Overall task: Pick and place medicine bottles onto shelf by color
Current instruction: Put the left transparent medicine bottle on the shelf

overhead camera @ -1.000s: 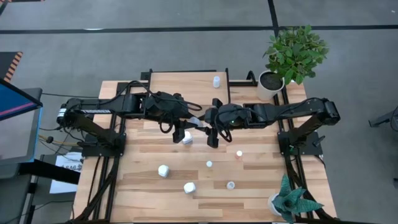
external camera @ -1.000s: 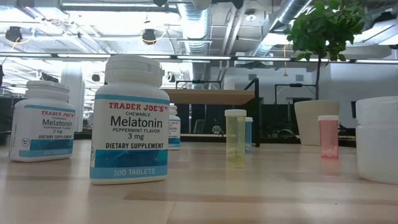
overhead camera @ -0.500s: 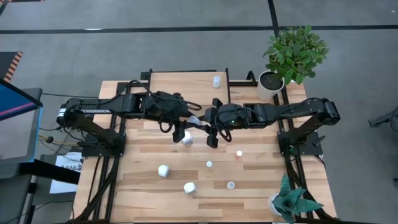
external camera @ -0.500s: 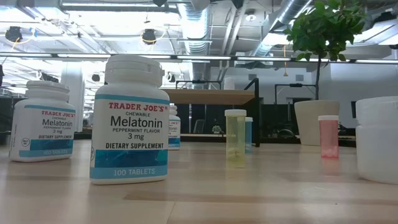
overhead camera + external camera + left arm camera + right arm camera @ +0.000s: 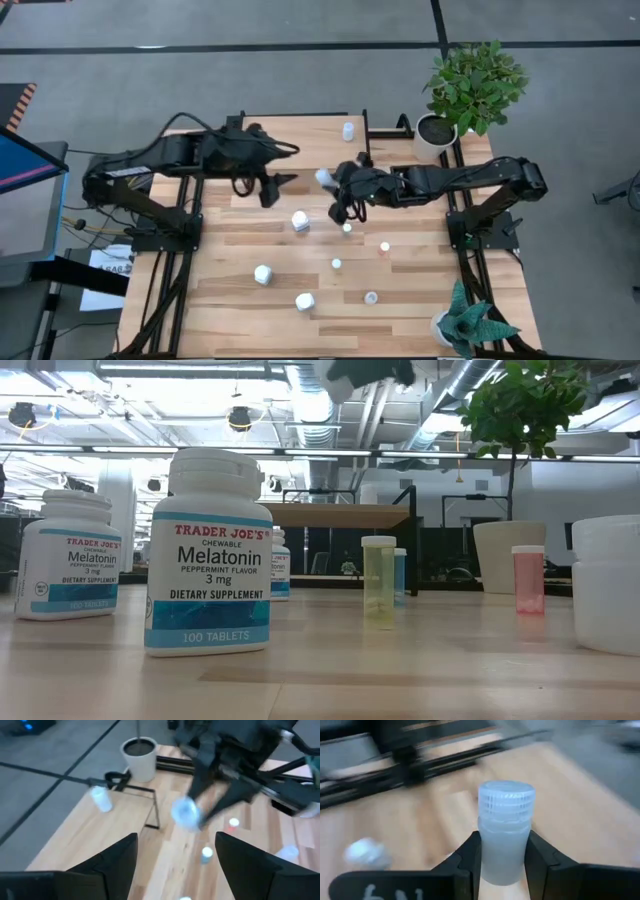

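The robot's right gripper will set the pale-blue bottle down on the shelf top, just in front of the pale bottle [image 5: 341, 153].
A pale-blue medicine bottle [image 5: 505, 832] is held above the table's middle by my right gripper [image 5: 331, 183], which is shut on it. My left gripper [image 5: 272, 186] hangs open to its left, a short way off, with nothing between its fingers [image 5: 112, 862]. The shelf [image 5: 300, 135] stands at the far edge with one pale bottle [image 5: 347, 131] on its top. Three white bottles [image 5: 299, 220] [image 5: 263, 274] [image 5: 305, 301] and several small ones [image 5: 347, 228] stand on their bases on the tabletop. My right gripper pinches the pale-blue bottle's body [image 5: 504, 865], just below its ribbed cap, between its two fingers [image 5: 470, 855]. The arm reaches in from the table's right. The cap end sticks out past the fingers, and the bottle is lifted clear of the table.
A leafy plant in a white pot [image 5: 436, 133] stands at the far right, and a spiky plant [image 5: 465, 322] at the near right corner. In the low view, white Melatonin bottles [image 5: 208, 550] stand close to the near edge.
My left gripper has drawn back from the table's middle toward the left and far edges, away from my right gripper. The pale-blue bottle has passed from my left gripper to my right gripper, which has shifted a little and uncovered a small bottle on the table.
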